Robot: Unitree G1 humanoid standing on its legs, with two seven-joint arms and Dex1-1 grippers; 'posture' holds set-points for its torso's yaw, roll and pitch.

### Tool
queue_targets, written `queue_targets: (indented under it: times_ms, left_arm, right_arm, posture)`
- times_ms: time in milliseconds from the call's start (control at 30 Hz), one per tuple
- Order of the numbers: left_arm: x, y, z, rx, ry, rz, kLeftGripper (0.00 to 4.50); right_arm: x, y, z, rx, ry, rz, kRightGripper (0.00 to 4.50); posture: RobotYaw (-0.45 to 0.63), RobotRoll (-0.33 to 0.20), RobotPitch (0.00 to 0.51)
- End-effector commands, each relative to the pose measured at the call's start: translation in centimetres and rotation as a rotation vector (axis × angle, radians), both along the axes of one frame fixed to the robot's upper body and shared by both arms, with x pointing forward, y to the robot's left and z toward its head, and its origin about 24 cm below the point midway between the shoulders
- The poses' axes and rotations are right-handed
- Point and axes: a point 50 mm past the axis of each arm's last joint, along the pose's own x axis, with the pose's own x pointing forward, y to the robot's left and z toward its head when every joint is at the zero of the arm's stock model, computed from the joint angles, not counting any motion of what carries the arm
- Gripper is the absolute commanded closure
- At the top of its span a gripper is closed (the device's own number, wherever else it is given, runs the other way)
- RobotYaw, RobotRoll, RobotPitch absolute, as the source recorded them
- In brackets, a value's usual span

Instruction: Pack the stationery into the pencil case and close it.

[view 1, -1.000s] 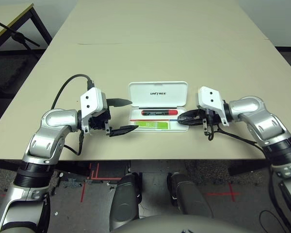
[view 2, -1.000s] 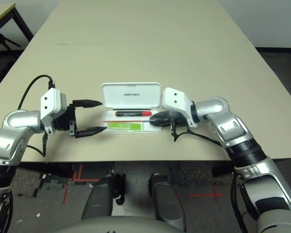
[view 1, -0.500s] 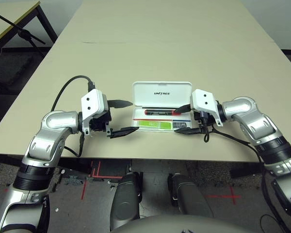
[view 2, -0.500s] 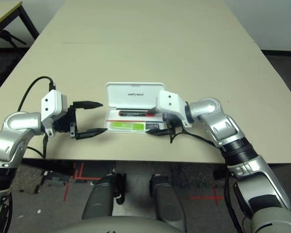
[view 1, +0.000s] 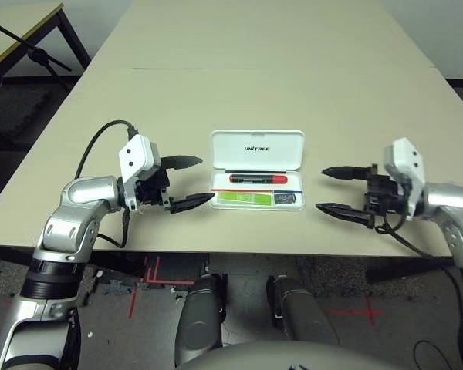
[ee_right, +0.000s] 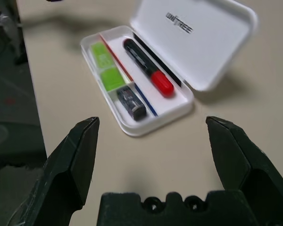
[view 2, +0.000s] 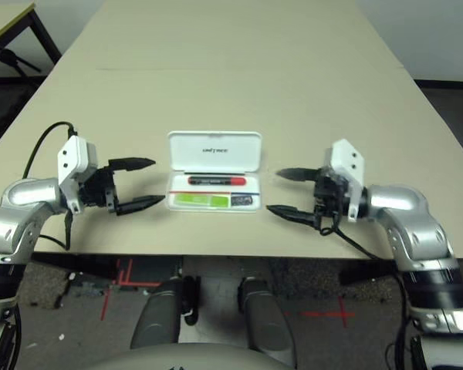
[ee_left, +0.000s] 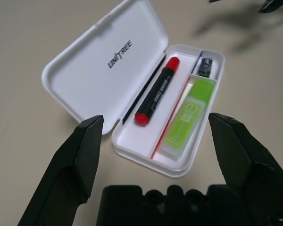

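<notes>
Next, I close my left gripper empty beside the lid's nearest end [view 1: 214, 147] [ee_left: 68, 106], so that its fingers can push the pencil case shut from behind.
The pencil case [view 1: 257, 148] lies open near the table's front edge, its lid folded back with the lettering facing up. In its tray are the black marker with a red end [view 1: 258, 178], the lime-green highlighter [view 1: 244, 198] and the small black-grey block [view 1: 288, 200] at the right end. My left gripper [view 1: 206, 179] stands open just left of the case, with nothing between its fingers. To the right of the case and clear of it, my right gripper [view 1: 321, 189] is open and holds nothing. The left wrist view looks down on the marker [ee_left: 158, 96], highlighter [ee_left: 186, 117] and block [ee_left: 206, 66].
The beige table [view 1: 255, 69] stretches far behind the case. Its front edge runs just below both grippers. A second table [view 1: 15, 23] with a black stand is at the far left. A black cable [view 1: 100, 142] loops from my left wrist.
My right gripper, shut at the case's right end a second ago, has opened and drawn back to the right. The left arm has barely moved.
</notes>
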Motion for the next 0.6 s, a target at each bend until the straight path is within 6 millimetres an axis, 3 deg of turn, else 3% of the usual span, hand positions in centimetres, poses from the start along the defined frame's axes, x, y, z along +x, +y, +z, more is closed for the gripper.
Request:
queue_targets:
  times_ms: [33,367,533,600]
  left_arm:
    - [0.6,0.7,0.2,-0.04,0.008,0.055,0.0]
    - [4.2,1.9,-0.5,-0.01,0.076,0.32,0.0]
    - [6.5,2.2,-1.1,0.028,0.162,0.478,1.73]
    - [7.2,1.8,-1.2,0.029,0.177,0.519,2.62]
  right_arm:
    - [-0.5,-0.6,0.2,0.033,-0.031,-0.049,0.03]
    - [-1.3,-0.6,0.0,0.055,-0.045,-0.098,0.03]
    - [-1.4,-0.6,0.1,0.053,-0.054,-0.104,0.0]
    - [-1.3,-0.5,0.1,0.053,-0.055,-0.104,0.0]
  posture:
    - [-0.06,0.0,0.129]
    - [-0.09,0.0,0.127]
    - [-0.1,0.0,0.127]
    - [-0.11,0.0,0.124]
